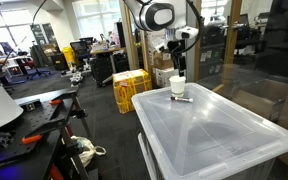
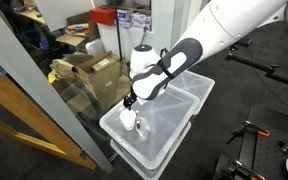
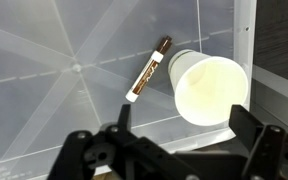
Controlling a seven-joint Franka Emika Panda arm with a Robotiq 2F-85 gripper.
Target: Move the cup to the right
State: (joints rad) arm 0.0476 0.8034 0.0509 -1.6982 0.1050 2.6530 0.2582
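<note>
My gripper needs to close on the white cup's rim (image 1: 178, 79) (image 3: 176, 90) on the side of the cup beside the pen-like stick, with one finger inside the cup.
The small white cup (image 3: 209, 88) stands upright on the clear lid of a plastic bin (image 3: 54, 90), its open mouth facing the wrist camera. A thin dark pen-like stick (image 3: 149, 70) lies on the lid just beside it. My gripper (image 3: 184, 128) is open and empty, with both fingers spread; it hovers just above the cup, whose rim is near the right finger. The cup (image 1: 177, 84) (image 2: 129, 119) and the gripper above it (image 1: 180, 66) (image 2: 131, 103) show in both exterior views. The stick (image 1: 182, 98) lies in front of the cup.
The bin (image 1: 214, 130) (image 2: 169, 130) is a large clear tub; the cup sits near one end of its lid. Yellow crates (image 1: 130, 88) stand behind it. Cardboard boxes (image 2: 89, 72) and a glass panel with a wooden frame (image 2: 24, 110) are beside it.
</note>
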